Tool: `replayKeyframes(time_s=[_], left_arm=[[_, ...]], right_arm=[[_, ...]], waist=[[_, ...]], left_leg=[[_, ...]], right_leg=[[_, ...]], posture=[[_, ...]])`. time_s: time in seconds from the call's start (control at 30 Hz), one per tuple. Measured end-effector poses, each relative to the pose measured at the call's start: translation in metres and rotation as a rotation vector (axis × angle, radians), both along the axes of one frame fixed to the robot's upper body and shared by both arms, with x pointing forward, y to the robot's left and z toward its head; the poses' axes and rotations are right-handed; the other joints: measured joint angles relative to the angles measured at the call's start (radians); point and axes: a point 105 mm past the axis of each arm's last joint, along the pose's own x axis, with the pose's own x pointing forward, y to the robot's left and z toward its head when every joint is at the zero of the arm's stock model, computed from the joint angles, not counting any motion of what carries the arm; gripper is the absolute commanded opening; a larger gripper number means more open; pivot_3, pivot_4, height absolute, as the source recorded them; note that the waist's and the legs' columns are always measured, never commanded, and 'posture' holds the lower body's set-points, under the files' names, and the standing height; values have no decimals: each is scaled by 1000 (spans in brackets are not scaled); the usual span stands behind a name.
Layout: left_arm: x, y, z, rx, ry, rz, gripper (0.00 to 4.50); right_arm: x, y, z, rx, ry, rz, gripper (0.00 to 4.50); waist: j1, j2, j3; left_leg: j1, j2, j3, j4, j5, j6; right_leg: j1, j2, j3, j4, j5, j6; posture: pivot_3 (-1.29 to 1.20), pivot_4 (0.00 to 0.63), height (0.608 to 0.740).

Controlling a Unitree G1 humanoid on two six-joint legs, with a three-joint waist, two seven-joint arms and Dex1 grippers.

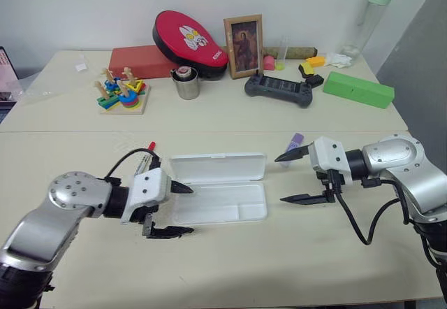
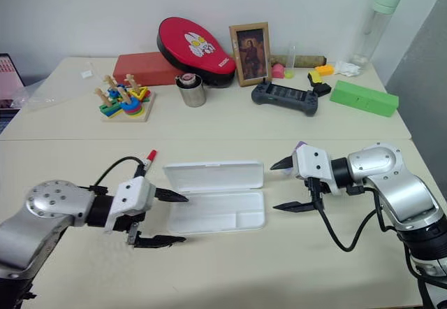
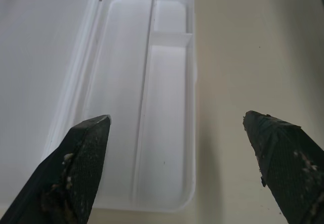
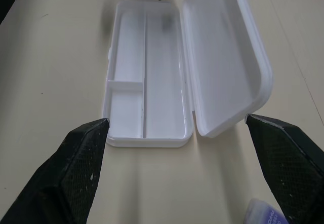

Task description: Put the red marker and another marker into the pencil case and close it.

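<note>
I need to move my left gripper over to the red marker next, and there I need to close it on the marker's white body [image 1: 144, 161], just below its red cap.
The pencil case [image 1: 230, 207] lies open mid-table, its lid [image 1: 218, 167] tilted up at an angle and its divided tray empty. My left gripper [image 1: 183, 210] is open at the case's left end, just above the table, holding nothing. The red marker [image 1: 150, 146] lies behind that gripper, with just its red cap and a bit of white barrel showing. My right gripper [image 1: 280, 180] hangs open off the case's right end, also holding nothing. The short purple marker [image 1: 295, 142] lies on the table just behind its upper finger and appears again in the right wrist view [image 4: 267, 213].
Along the back of the table stand a green box [image 1: 357, 89], a black game controller [image 1: 279, 89], a metal cup [image 1: 186, 84], a photo frame [image 1: 243, 46], a stacking toy [image 1: 122, 92] and a bottle [image 1: 370, 15]. The table's front edge is well away from both grippers.
</note>
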Motion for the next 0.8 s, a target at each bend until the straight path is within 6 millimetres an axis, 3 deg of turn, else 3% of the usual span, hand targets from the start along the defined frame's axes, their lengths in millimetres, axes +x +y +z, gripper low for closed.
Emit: replayKeyframes(time_s=[0.27, 0.53, 0.67, 0.8], left_arm=[[-16, 5, 27, -79, 26, 67, 4449], [-13, 33, 73, -250, -52, 328, 4449], [-1, 50, 73, -278, -120, 520, 4449], [19, 72, 57, -202, -238, 746, 4449]], right_arm=[[-3, -4, 1, -17, 10, 17, 4500], [-7, -14, 12, -2, 16, 32, 4500], [-8, -14, 19, 23, 2, 40, 4500], [-9, -13, 20, 25, 8, 52, 4500]], waist=[[0, 0, 0], [-1, 0, 0], [0, 0, 0], [1, 0, 0]], left_leg=[[0, 0, 0, 0, 0, 0], [1, 0, 0, 0, 0, 0], [1, 0, 0, 0, 0, 0], [1, 0, 0, 0, 0, 0]], right_leg=[[0, 0, 0, 0, 0, 0], [0, 0, 0, 0, 0, 0], [1, 0, 0, 0, 0, 0], [1, 0, 0, 0, 0, 0]], posture=[[0, 150, 740], [0, 150, 740], [0, 150, 740], [0, 150, 740]])
